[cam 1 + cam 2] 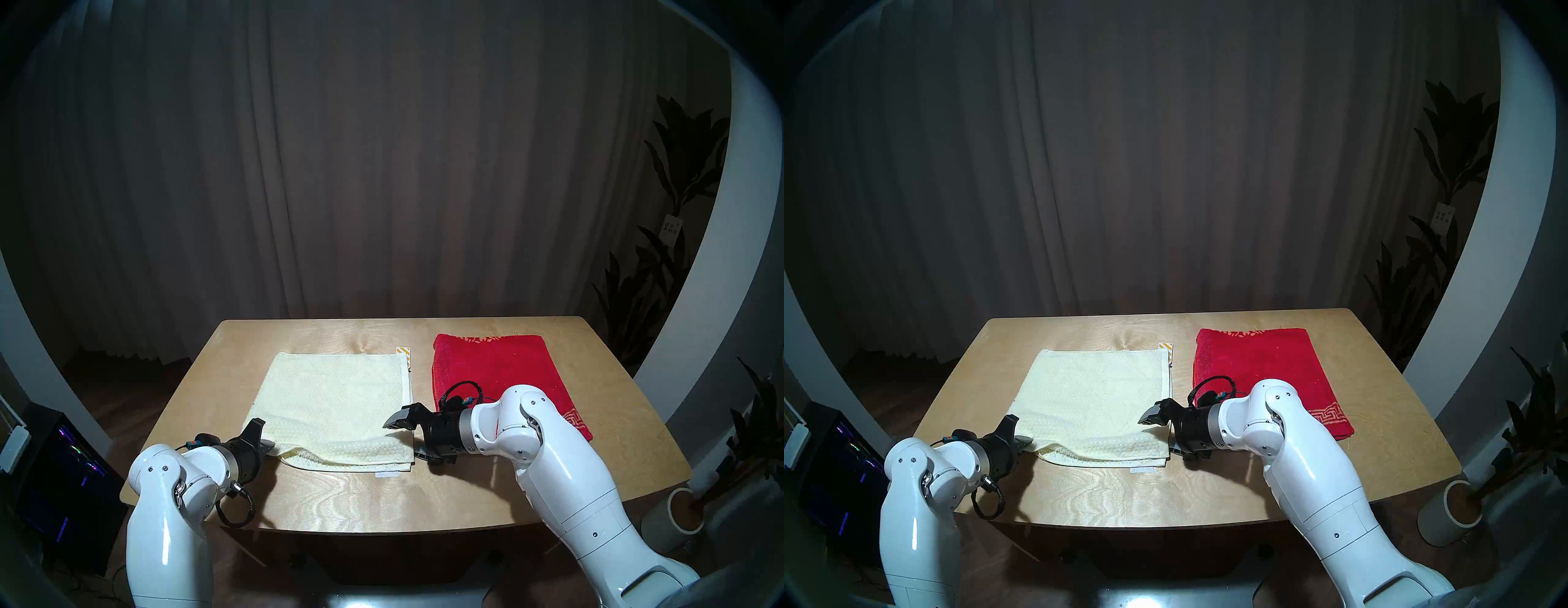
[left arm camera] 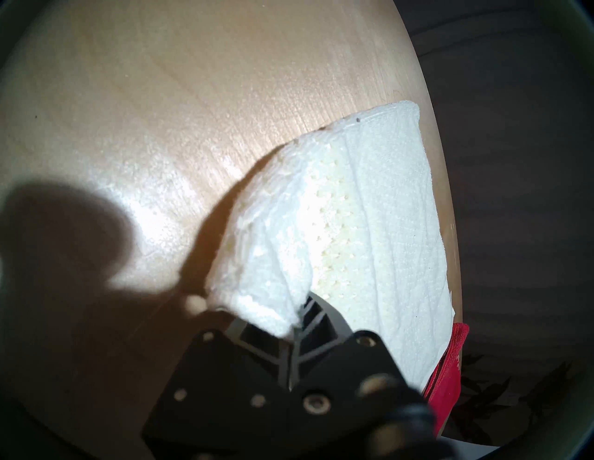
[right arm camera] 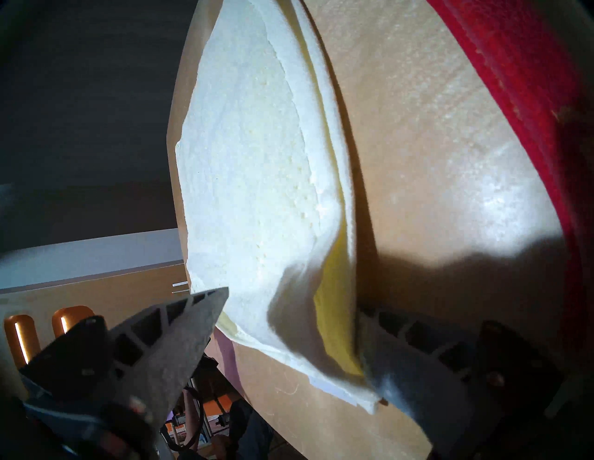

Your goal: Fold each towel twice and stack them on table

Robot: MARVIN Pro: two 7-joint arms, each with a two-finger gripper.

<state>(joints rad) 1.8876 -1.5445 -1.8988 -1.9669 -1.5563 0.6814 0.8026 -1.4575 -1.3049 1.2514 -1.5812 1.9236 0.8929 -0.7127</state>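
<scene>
The cream towel's layers are open at its near corner by the red towel. Next, my right gripper pinches both layers together (image 1: 407,461) before it folds the cream towel.
The cream towel (image 1: 339,395) (image 1: 1098,390) lies flat in the middle of the table (image 1: 339,496), in layers. My left gripper (image 1: 269,446) (image 2: 294,324) is shut on its near left corner, which is lifted slightly off the wood. My right gripper (image 1: 405,437) (image 1: 1159,433) (image 3: 291,305) is open at the near right corner, one finger above the cloth (image 3: 257,160) and one at table level beside its edge. The red towel (image 1: 496,365) (image 1: 1259,361) (image 3: 530,96) lies flat on the right, partly hidden behind my right arm. Its gold border shows at the near right.
A striped label (image 1: 404,354) sticks out at the cream towel's far right corner. A white tape strip (image 1: 386,474) lies by its near edge. Beyond the table, a plant pot (image 1: 674,513) stands on the floor at right and a lit computer case (image 1: 63,479) at left.
</scene>
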